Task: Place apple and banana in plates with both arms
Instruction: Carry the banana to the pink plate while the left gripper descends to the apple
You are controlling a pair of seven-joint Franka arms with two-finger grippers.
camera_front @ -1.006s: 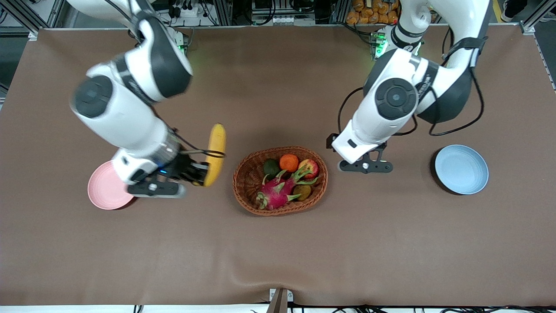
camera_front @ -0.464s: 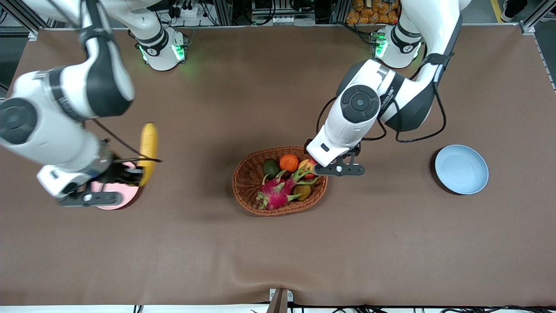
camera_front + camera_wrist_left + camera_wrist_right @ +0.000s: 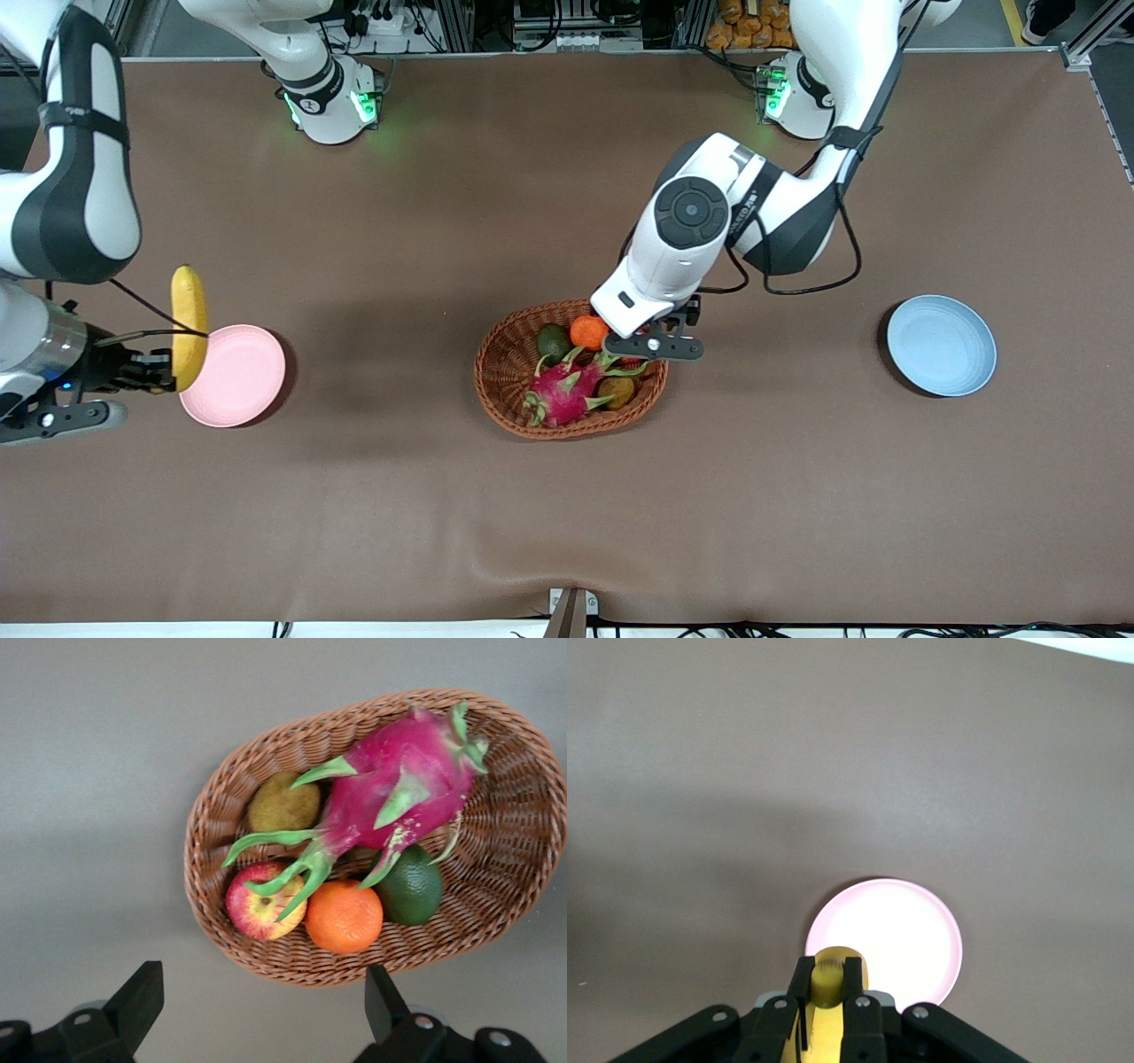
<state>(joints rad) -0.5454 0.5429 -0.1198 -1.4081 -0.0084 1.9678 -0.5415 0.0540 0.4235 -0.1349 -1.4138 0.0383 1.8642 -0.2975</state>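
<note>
Next, my right gripper releases the yellow banana so that it lies across the middle of the pale pink plate (image 3: 228, 378) (image 3: 885, 944).
My right gripper (image 3: 162, 372) is shut on the yellow banana (image 3: 189, 326) and holds it in the air over the edge of the pale pink plate (image 3: 237, 377). In the right wrist view the banana's end (image 3: 832, 981) sits between the fingers, with the pink plate (image 3: 904, 935) below. My left gripper (image 3: 652, 346) hovers open and empty over the woven basket (image 3: 509, 354), above the apple. The red and yellow apple (image 3: 259, 911) lies in the basket beside the orange (image 3: 344, 917). The left gripper (image 3: 261, 1010) spreads wide. The pale blue plate (image 3: 942, 346) is empty.
The basket (image 3: 217, 828) also holds a pink dragon fruit (image 3: 563, 392), a dark green round fruit (image 3: 553, 341) and a brown kiwi-like fruit (image 3: 616, 391). The basket stands mid-table between the two plates. The brown cloth has a wrinkle near the front edge.
My right arm swung the banana from beside the basket to the pink plate's outer edge. My left gripper moved from the table beside the basket to over the apple.
</note>
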